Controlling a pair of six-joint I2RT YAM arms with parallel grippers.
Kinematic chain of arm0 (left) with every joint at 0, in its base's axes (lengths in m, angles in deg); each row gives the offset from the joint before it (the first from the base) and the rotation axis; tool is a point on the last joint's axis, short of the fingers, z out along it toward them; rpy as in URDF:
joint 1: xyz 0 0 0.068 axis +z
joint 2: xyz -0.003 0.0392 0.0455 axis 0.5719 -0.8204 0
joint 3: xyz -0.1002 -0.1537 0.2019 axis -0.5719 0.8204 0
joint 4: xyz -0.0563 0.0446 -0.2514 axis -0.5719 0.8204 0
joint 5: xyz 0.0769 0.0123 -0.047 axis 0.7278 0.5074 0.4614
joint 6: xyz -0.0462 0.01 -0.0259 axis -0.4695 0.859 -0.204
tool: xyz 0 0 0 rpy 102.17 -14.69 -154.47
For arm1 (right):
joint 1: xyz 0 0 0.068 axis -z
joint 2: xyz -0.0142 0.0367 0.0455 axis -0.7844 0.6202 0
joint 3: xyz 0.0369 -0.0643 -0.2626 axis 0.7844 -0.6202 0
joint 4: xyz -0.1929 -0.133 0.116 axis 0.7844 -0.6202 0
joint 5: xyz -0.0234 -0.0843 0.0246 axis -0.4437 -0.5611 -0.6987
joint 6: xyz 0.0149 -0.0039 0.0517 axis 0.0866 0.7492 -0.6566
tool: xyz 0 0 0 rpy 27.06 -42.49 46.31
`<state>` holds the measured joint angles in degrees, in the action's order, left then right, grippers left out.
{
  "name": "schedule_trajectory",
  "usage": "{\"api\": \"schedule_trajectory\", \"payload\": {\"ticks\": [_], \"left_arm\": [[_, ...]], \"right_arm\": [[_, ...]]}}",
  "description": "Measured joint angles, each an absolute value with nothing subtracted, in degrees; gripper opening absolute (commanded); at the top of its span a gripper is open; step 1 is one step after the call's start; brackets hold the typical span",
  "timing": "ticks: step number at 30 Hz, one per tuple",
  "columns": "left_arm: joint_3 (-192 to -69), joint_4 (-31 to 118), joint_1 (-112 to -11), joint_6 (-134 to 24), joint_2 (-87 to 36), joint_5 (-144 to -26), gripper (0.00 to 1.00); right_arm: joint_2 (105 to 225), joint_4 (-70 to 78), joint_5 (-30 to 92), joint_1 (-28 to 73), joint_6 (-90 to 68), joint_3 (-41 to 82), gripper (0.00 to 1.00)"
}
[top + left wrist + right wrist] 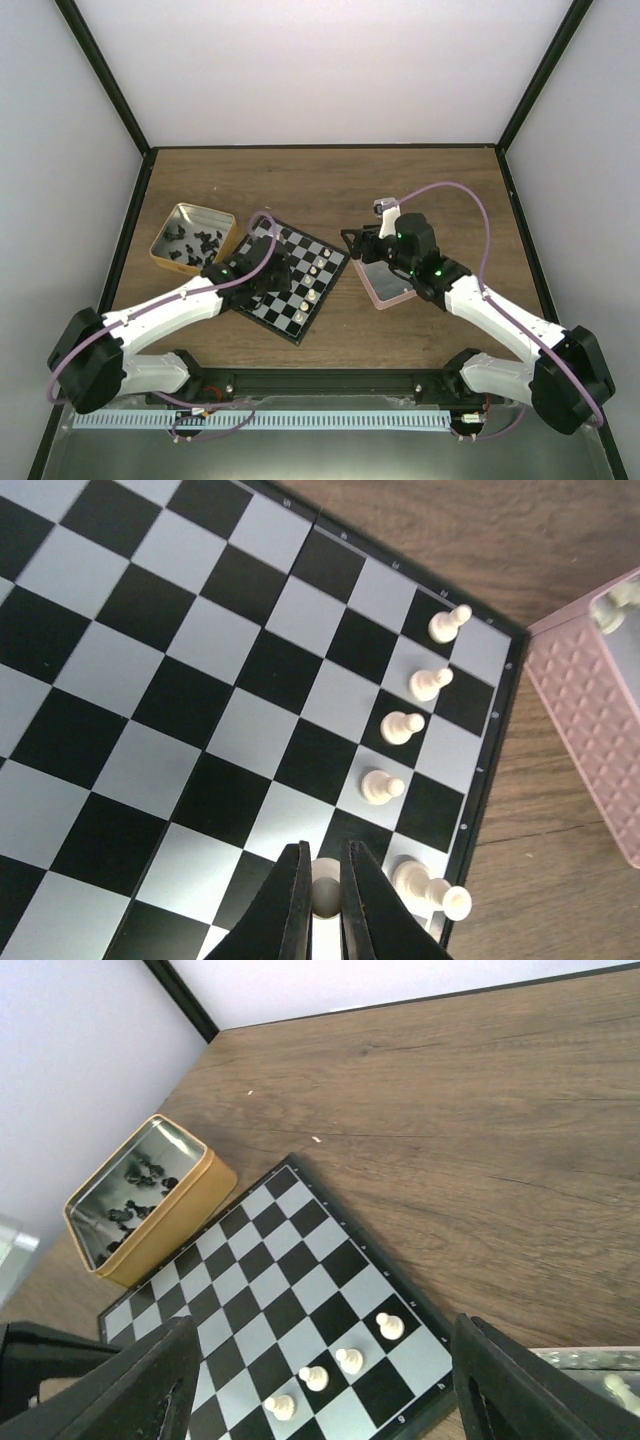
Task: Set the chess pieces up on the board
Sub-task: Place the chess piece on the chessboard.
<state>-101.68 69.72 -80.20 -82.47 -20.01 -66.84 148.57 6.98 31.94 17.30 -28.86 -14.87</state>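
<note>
Next, my left gripper lets go of the cream pawn on the black square (302, 289) (353, 837) next to the taller cream piece, so that it continues the row of pawns.
The board (297, 312) lies at mid-table, turned at an angle. My left gripper (281, 273) hangs low over it and is shut on a cream pawn (326, 894), whose base is still in the air above the board. In the left wrist view a row of cream pawns (402, 726) stands along the board's right edge, with a taller cream piece (430, 890) beside the held pawn. My right gripper (358, 248) is open and empty above the pink tray (385, 287). Its view shows the board (260, 1290) and the same pawns (349, 1360). Black pieces (190, 243) lie in the gold tin (170, 262).
The gold tin (172, 1222) stands just off the board's far left corner. The pink tray (598, 710) sits close to the board's right edge, with a cream piece (620, 1390) in it. Bare wood lies behind the board.
</note>
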Motion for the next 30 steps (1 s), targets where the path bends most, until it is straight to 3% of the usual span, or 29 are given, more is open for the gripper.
{"api": "schedule_trajectory", "payload": {"ticks": [12,30], "left_arm": [[-101.4,63.7,-82.1,-80.3,-30.8,-69.6,0.04],[-100.0,58.4,-84.5,-79.4,-34.0,-69.0,0.1]], "right_arm": [[148.4,6.3,28.2,17.4,-29.7,-17.1,0.71],[148.7,6.5,28.2,17.6,-29.7,-17.5,0.72]]}}
